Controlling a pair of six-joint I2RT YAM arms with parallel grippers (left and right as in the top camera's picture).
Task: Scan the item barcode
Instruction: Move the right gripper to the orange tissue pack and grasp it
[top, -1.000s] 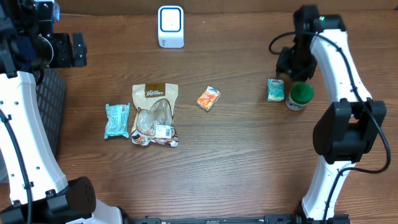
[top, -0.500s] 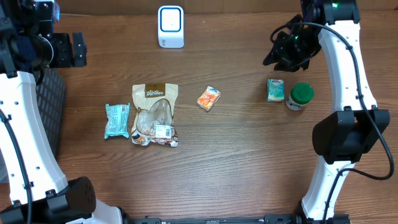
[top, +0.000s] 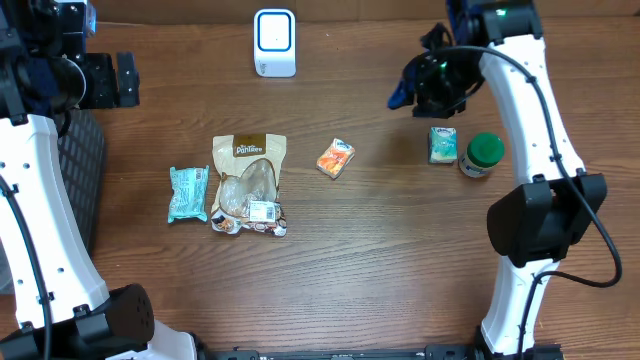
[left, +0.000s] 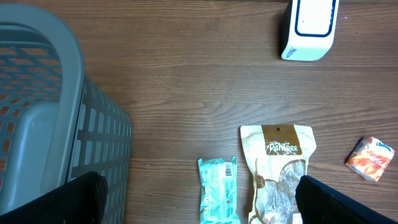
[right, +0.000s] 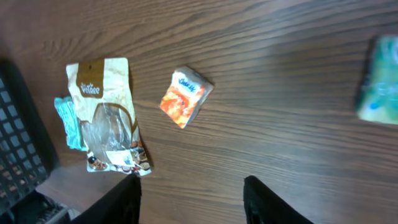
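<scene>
My right gripper should next move to the small orange packet and close on the packet's near end (top: 333, 172) (right: 184, 121), opposite its white end with the logo.
The white barcode scanner (top: 274, 42) stands at the table's far edge and also shows in the left wrist view (left: 309, 28). A cream and brown snack bag (top: 249, 184), a teal packet (top: 188, 193) and a small orange packet (top: 336, 159) lie mid-table. A small teal pack (top: 443, 144) and a green-lidded jar (top: 483, 154) sit at the right. My right gripper (top: 412, 78) hovers above and left of the teal pack, open, with nothing between its fingers (right: 127, 200). My left gripper (top: 108, 80) hangs wide open at the far left, holding nothing.
A grey slatted basket (left: 37, 124) stands at the table's left edge, under my left arm. Bare wood lies between the orange packet (right: 185, 96) and the snack bag (right: 109, 115), and along the front of the table.
My right gripper has moved left and towards the far edge, away from the teal pack and jar. The items and the left arm have not moved.
</scene>
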